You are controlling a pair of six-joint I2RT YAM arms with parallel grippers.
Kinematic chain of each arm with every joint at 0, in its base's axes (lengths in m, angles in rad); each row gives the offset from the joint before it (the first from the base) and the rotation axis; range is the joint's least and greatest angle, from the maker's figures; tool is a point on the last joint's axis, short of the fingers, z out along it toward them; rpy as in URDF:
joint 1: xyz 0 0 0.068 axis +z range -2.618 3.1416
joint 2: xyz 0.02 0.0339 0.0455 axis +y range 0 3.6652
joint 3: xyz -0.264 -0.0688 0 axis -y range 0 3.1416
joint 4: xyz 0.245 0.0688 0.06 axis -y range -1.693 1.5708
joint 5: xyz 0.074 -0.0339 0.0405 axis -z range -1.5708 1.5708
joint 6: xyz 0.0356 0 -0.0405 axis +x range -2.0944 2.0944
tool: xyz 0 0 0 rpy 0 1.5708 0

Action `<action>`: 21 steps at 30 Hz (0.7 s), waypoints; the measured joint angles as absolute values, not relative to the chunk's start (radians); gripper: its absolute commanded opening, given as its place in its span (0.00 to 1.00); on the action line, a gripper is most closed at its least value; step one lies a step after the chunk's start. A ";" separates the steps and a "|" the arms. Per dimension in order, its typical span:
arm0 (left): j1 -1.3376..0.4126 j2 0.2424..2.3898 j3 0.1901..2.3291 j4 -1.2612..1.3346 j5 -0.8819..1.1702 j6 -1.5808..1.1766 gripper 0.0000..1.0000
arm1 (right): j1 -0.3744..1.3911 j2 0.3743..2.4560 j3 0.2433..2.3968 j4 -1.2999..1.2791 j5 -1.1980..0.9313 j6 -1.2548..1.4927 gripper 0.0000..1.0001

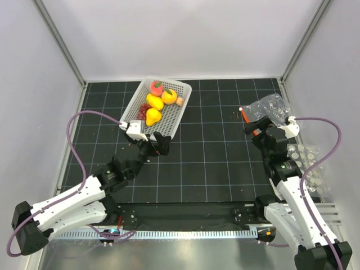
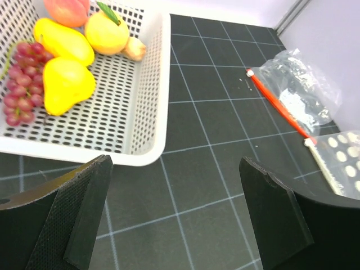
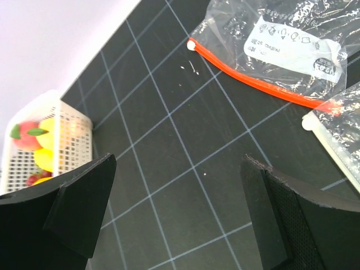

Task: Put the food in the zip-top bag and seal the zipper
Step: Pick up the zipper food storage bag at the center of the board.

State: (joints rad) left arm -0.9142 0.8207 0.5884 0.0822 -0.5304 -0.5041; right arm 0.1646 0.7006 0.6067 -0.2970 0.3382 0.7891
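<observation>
The middle of the clear zip-top bag's red-orange zipper (image 1: 246, 118) (image 3: 247, 79), between its white slider and its far end, should be gripped next by my right gripper.
The food lies in a white perforated basket (image 1: 185, 106) at the back left: a pink-red peach (image 1: 156, 87), a yellow-orange piece (image 1: 169, 96), two yellow pears (image 1: 153, 116), dark red grapes (image 1: 143, 109) and a tiny peach-coloured ball (image 1: 180, 101). The left wrist view shows the pears (image 2: 64, 84) and grapes (image 2: 22, 79). The clear zip-top bag (image 1: 269, 107) lies flat at the back right, its red-orange zipper (image 1: 245, 116) facing left; both show in the right wrist view, bag (image 3: 281, 42) and zipper (image 3: 253, 81). My left gripper (image 1: 162, 140) is open and empty at the basket's near corner. My right gripper (image 1: 254, 128) is open and empty just near of the bag.
A second clear zip-top bag, with white dots (image 1: 308, 163), lies at the right edge, near of the first; it shows in the left wrist view (image 2: 340, 152) too. White walls and metal posts enclose the black gridded table (image 1: 208, 152).
</observation>
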 measured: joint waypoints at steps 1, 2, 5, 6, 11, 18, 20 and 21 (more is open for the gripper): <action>-0.914 0.817 0.588 0.083 -0.535 -0.484 1.00 | 0.165 0.720 0.605 -0.286 0.336 0.779 0.99; -0.914 0.815 0.588 0.082 -0.536 -0.467 1.00 | 0.165 0.735 0.601 -0.268 0.332 0.765 1.00; -0.914 0.801 0.588 0.069 -0.533 -0.410 1.00 | 0.165 0.806 0.574 -0.183 0.313 0.718 0.99; -0.914 0.793 0.588 0.070 -0.519 -0.394 1.00 | 0.165 0.836 0.562 -0.145 0.311 0.707 0.98; -0.915 0.719 0.551 0.105 -0.433 -0.326 1.00 | 0.165 1.065 0.556 -0.045 0.324 0.640 0.91; -0.915 0.676 0.549 0.107 -0.443 -0.302 1.00 | 0.165 1.343 0.799 -0.102 0.422 0.453 0.83; -0.915 0.672 0.545 0.115 -0.440 -0.298 1.00 | 0.165 1.411 0.880 -0.110 0.456 0.404 0.82; -0.915 0.672 0.543 0.117 -0.436 -0.297 1.00 | 0.165 1.435 0.904 -0.110 0.467 0.388 0.82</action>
State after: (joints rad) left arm -0.9150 0.6716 0.5434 0.1173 -0.4358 -0.2966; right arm 0.1646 1.4353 0.9035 -0.1097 0.4667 0.3878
